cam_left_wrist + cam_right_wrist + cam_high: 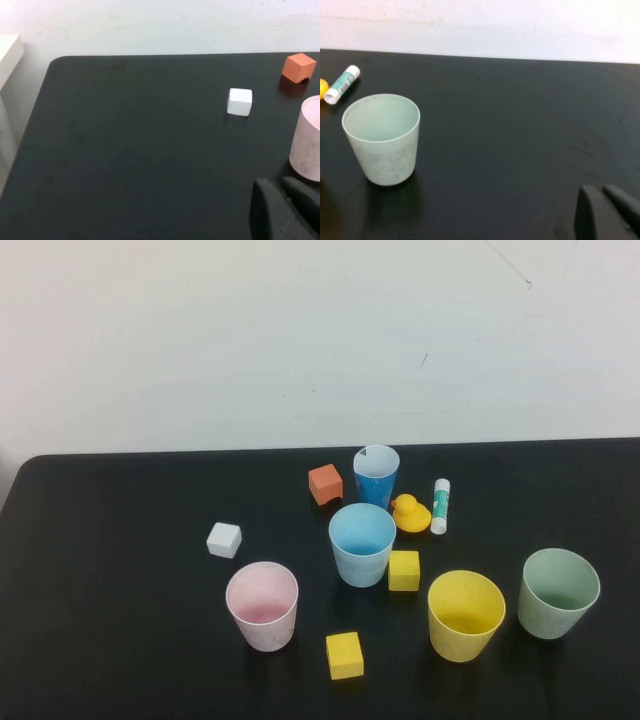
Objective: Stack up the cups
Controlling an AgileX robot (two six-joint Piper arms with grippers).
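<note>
The pink cup is next for my left gripper, which should go to it and grab the cup's rim [238, 574] [305, 101] on the side facing the white cube.
Four pastel cups stand upright and apart on the black table [120, 570]: light blue [362, 543] in the middle, pink [262, 605] at front left, yellow [465, 615] at front right, pale green [558, 592] at far right. Neither arm shows in the high view. My left gripper [276, 183] is shut and empty, near the table's front, well short of the pink cup [308, 139]. My right gripper [599, 190] is shut and empty, low over the table, well apart from the pale green cup [384, 137].
A small dark blue cup [376, 475], orange cube [325, 483], yellow duck [409, 513] and glue stick [441, 505] sit behind the light blue cup. A white cube [224, 539] lies left. Two yellow cubes [404, 570] [344, 654] lie between the cups.
</note>
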